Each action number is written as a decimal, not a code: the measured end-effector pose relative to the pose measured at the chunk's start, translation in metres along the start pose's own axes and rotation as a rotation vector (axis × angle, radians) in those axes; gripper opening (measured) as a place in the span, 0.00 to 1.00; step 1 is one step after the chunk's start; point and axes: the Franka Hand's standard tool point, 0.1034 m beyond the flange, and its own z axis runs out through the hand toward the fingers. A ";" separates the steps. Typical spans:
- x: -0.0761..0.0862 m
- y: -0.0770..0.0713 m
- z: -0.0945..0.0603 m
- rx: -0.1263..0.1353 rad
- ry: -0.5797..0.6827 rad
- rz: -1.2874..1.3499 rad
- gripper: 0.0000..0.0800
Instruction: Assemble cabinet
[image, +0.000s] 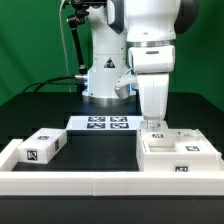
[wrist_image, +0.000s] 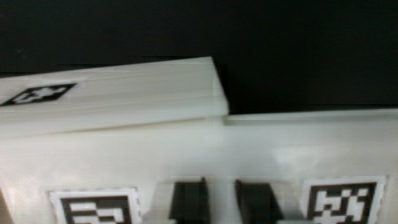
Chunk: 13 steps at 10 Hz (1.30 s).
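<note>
Next, my gripper slides the white cabinet part outward along the white box (image: 158, 141) (wrist_image: 45, 170) until it sits flush, and lets go of it at the box's marker-board end.
In the exterior view the gripper (image: 152, 124) stands straight down on the white cabinet parts (image: 178, 152) at the exterior view's right; its fingertips are hidden among them. Another white tagged cabinet part (image: 40, 148) lies at the exterior view's left. In the wrist view the two dark fingers (wrist_image: 187, 203) stand close together with a thin strip of white cabinet part (wrist_image: 267, 150) between them, so the gripper (wrist_image: 221, 203) is shut on it. Black-and-white tags sit on either side of the fingers. A second white part (wrist_image: 116, 95) with a tag lies at an angle beyond.
The marker board (image: 108, 123) lies in front of the white robot base (image: 105, 80). A low white wall (image: 90, 186) runs along the table's near edge. The table top is black (image: 100, 150).
</note>
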 end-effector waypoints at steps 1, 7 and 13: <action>0.000 0.008 0.000 0.005 -0.001 -0.001 0.09; 0.002 0.046 0.000 0.006 0.007 -0.042 0.09; 0.002 0.054 -0.005 -0.011 0.008 -0.049 0.09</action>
